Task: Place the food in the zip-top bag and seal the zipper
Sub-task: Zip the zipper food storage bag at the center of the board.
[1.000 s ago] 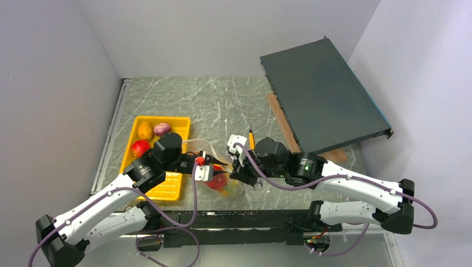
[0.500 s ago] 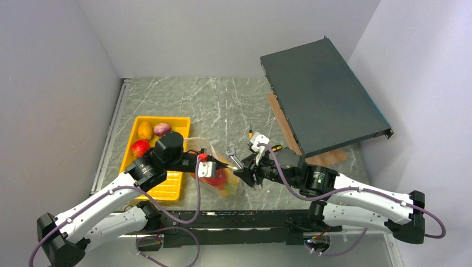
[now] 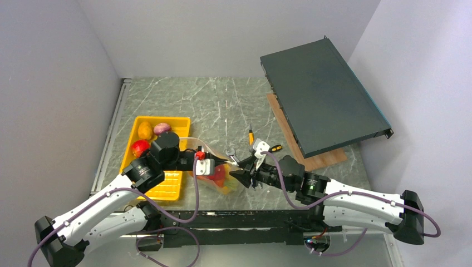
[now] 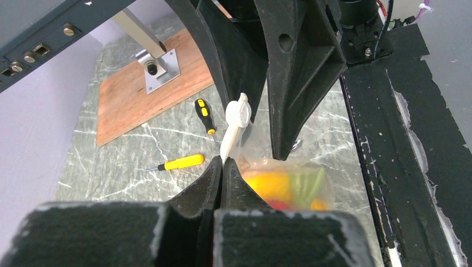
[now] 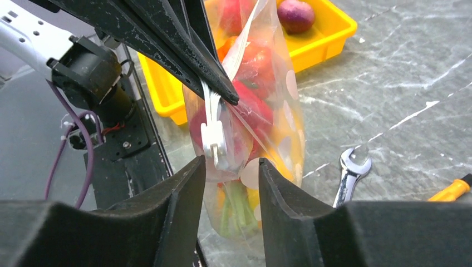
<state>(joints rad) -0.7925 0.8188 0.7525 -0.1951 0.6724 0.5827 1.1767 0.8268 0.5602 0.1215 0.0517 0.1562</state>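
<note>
My right gripper needs to hold the end of the zipper while my left gripper takes the slider [image 4: 237, 114], since my left gripper's pinch on the zipper is blocking the slider's way.
The clear dotted zip-top bag [image 3: 221, 179] hangs by its mouth, holding red, yellow, orange and green food [image 5: 253, 114]. My left gripper [image 3: 221, 163] is shut on the white zipper strip [image 4: 230, 139], pinching it at the fingertips [image 4: 224, 162]. The zipper's white slider [image 5: 214, 139] hangs just past that grip. My right gripper [image 3: 240, 176] is open and faces the bag's end. In the right wrist view [image 5: 230, 162] the slider sits just ahead of the gap between its fingers. Orange [image 3: 145, 130], purple [image 3: 162, 128] and red [image 3: 139, 148] pieces lie in the tray.
A yellow tray [image 3: 167, 190] stands left of the bag. A steel wrench [image 5: 350, 172] and two screwdrivers [image 4: 181, 162] [image 4: 206, 115] lie on the marble right of the bag. A dark rack unit [image 3: 320, 94] on a wooden board [image 4: 150, 94] fills the back right.
My right gripper drew back to the right off the bag, uncovering the wrench, then turned low to face the bag's slider end. My left gripper closed on the zipper strip.
</note>
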